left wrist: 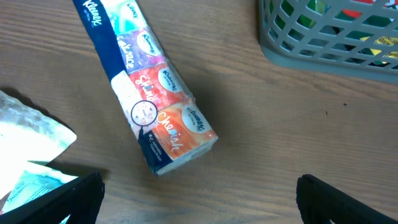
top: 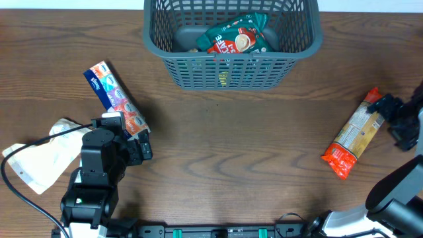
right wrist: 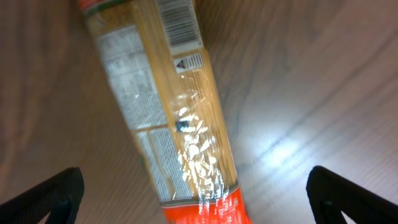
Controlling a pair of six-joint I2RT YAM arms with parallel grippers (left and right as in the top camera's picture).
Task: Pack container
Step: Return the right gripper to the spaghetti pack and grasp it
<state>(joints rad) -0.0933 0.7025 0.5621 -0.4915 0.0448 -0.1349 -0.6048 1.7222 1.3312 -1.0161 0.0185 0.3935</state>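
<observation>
The middle of the pasta packet (top: 359, 129) (right wrist: 168, 107), between its red ends, is the next place my right gripper should move to and close on.
The container (top: 301, 49), a dark grey lattice basket at the back centre, holds green and red packets (top: 238, 36); its corner shows in the left wrist view (left wrist: 311, 53). A Kleenex tissue pack (top: 109, 92) lies on the table at the left, also in the left wrist view (left wrist: 149, 106). My left gripper (top: 132, 140) (left wrist: 199, 202) is open and empty just short of the pack's near end. A long pasta packet with red ends (top: 353, 135) (right wrist: 168, 106) lies at the right. My right gripper (top: 396, 122) (right wrist: 199, 199) is open, its fingers spread either side of the packet's red end.
A white pouch (top: 36, 162) lies at the far left beside the left arm, also in the left wrist view (left wrist: 25, 143). A black cable (top: 20, 188) runs over it. The table is dark wood (top: 231, 145).
</observation>
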